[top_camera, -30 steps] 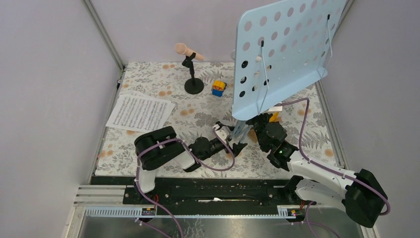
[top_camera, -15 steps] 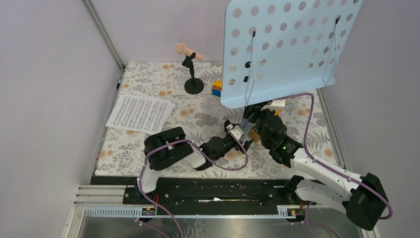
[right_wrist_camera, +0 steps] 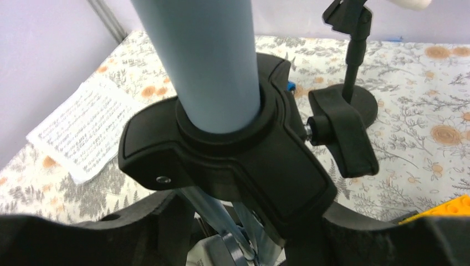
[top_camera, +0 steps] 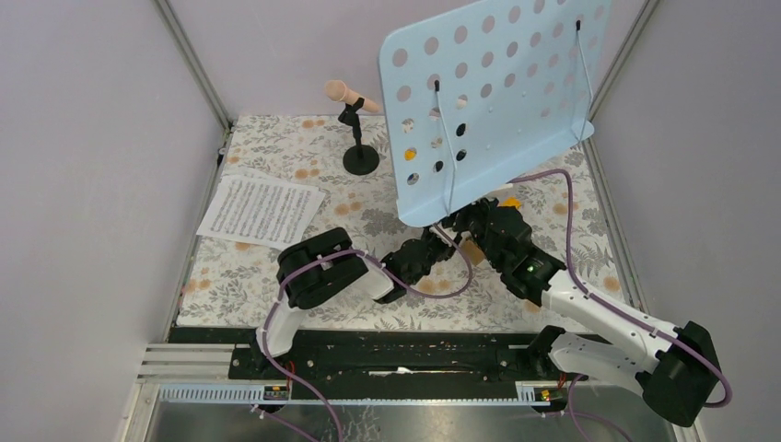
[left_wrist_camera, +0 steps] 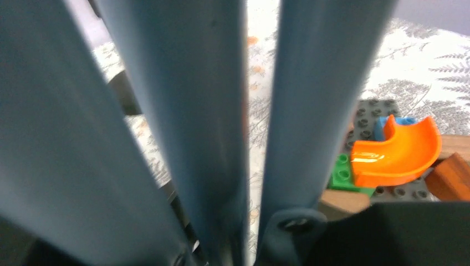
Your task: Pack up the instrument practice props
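Observation:
I should use my right gripper to set the music rack down on the floral mat [top_camera: 343,214] next to the white sheet music.
The light-blue perforated music rack [top_camera: 488,101] is lifted and tilted over the middle of the mat. My right gripper [top_camera: 477,224] is shut on the black collar [right_wrist_camera: 233,160] at the foot of its pole [right_wrist_camera: 205,61]. My left gripper [top_camera: 440,245] is shut on the folded blue tripod legs [left_wrist_camera: 188,111], which fill the left wrist view. A pink microphone [top_camera: 348,94] sits in a black round-based holder [top_camera: 360,160] at the back left. White sheet music [top_camera: 261,210] lies at the left. The white microphone and second holder show partly in the right wrist view.
Colourful toy blocks [left_wrist_camera: 396,152] and brown wooden blocks [left_wrist_camera: 451,177] lie on the floral mat [top_camera: 276,267] just right of the legs. Purple-grey walls close in left, right and behind. The rack's panel reaches close to the back right corner post [top_camera: 626,41].
The rack has swung to the left and its panel has turned. My left gripper has moved a little toward the back.

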Tool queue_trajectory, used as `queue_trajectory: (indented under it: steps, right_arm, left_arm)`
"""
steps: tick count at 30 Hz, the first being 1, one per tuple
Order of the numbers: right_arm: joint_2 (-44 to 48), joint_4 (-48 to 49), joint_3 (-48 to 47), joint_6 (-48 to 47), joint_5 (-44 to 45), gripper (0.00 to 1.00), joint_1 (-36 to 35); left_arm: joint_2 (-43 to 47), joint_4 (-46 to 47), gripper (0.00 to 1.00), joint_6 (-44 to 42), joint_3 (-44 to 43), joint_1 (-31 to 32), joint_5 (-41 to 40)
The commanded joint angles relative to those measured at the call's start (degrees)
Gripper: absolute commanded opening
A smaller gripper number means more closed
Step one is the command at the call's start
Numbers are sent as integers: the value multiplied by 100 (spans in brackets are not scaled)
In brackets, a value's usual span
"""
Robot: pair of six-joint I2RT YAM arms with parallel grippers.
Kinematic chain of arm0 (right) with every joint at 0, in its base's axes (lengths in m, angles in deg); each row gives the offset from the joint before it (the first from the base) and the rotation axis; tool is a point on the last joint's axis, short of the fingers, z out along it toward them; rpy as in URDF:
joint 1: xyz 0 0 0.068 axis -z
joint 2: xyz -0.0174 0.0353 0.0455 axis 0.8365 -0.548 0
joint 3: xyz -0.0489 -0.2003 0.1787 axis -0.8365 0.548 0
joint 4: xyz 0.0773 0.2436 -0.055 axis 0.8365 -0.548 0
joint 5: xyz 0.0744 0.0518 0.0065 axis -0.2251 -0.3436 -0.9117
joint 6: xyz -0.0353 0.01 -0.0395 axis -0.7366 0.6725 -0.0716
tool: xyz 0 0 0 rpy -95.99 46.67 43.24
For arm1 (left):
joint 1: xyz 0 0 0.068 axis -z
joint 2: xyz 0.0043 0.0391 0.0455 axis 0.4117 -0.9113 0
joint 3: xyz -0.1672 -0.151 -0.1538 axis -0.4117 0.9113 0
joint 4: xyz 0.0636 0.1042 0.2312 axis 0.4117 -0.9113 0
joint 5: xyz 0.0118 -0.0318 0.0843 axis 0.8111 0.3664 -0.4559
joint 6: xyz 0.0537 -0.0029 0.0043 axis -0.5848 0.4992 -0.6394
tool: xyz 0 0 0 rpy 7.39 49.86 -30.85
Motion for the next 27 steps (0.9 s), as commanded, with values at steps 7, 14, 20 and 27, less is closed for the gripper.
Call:
queue_trajectory:
  steps: [7,14,20,27]
  right_arm:
    - [-1009,-292,-1957,157,-2762,0,-536]
    - [-2270,-883,-3647,-96,-2890,0,-961]
    - [-3492,-1372,-5012,-496,-3046,0,-1292]
    - [-5367,-2775,-7619,-983,-3495,0,-1441]
  left_arm:
    - [1629,468,35,516,1648,165,783]
    - [3271,144,18,1404,2922,175,626]
    - [4300,-380,0,2002,3556,178,168]
    - [5362,-1042,0,2614,3818,178,-817]
